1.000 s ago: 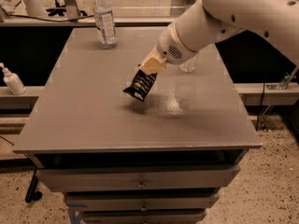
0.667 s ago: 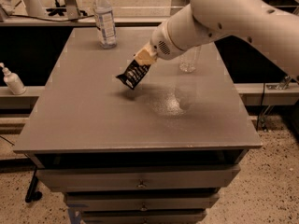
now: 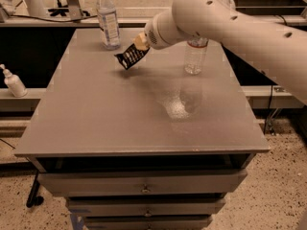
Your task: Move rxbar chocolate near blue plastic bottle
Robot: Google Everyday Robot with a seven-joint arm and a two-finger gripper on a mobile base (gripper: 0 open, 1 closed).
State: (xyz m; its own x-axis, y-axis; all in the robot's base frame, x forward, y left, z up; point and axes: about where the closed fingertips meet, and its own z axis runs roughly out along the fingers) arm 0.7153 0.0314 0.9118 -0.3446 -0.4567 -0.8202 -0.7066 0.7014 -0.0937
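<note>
Next, my gripper releases the rxbar chocolate, now hanging just above the table, on the grey table (image 3: pixel 121 48), next to the bottom of the blue plastic bottle.
The rxbar chocolate (image 3: pixel 130 56), a black wrapper with white text, hangs tilted from my gripper (image 3: pixel 141 42), just above the grey table (image 3: pixel 96 109). The gripper is shut on its upper end. The blue plastic bottle (image 3: pixel 108 19), clear with a white cap and blue-and-white label, stands upright at the table's back left, a short way left and behind the bar. My white arm reaches in from the right.
A clear bottle with a red-banded label (image 3: pixel 195 54) stands at the back right, partly behind my arm. A white pump bottle (image 3: pixel 13 82) sits on a shelf to the left. Drawers (image 3: pixel 144 188) are below the tabletop.
My gripper has carried the rxbar chocolate back and left across the table, closer to the blue plastic bottle. The bottles have not moved.
</note>
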